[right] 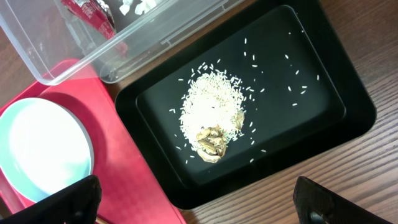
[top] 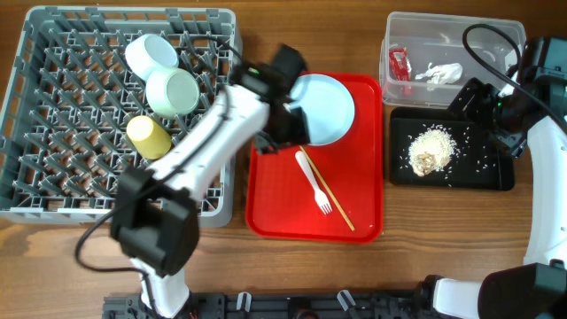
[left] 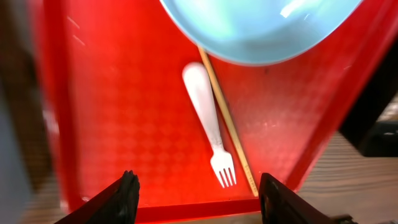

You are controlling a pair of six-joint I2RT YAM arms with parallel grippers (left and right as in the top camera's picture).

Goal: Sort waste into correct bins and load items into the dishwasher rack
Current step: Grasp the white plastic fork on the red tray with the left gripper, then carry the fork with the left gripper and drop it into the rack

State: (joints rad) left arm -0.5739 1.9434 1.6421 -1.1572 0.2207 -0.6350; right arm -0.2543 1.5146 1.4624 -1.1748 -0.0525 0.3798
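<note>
The narrow part of the white fork's handle (top: 315, 185) (left: 215, 139), just behind the fork's prongs and beside the wooden stick, will be gripped by my left gripper as it closes.
The grey-blue dishwasher rack (top: 53, 106) holds a whitish bowl (top: 149, 53), a pale green bowl (top: 174, 92) and a yellow cup (top: 148, 136). The round plate (top: 330, 108) lies on the red tray (top: 275, 213), with the white fork (top: 314, 182) and wooden stick (top: 335, 200) in front of it. My left gripper (top: 271, 140) is open and empty above the tray's left part; its wrist view (left: 199, 199) shows the fork (left: 208, 121) and stick (left: 227, 121). My right gripper (top: 474, 102) is open and empty above the black tray (top: 500, 177), which holds rice scraps (top: 431, 151).
The clear tub (top: 452, 31) at the back right holds the red wrapper (top: 400, 62) and the white napkin (top: 440, 73). The right wrist view shows the rice (right: 211, 118), black tray (right: 311, 50), tub (right: 81, 56) and plate (right: 37, 149). Cables run near the tub.
</note>
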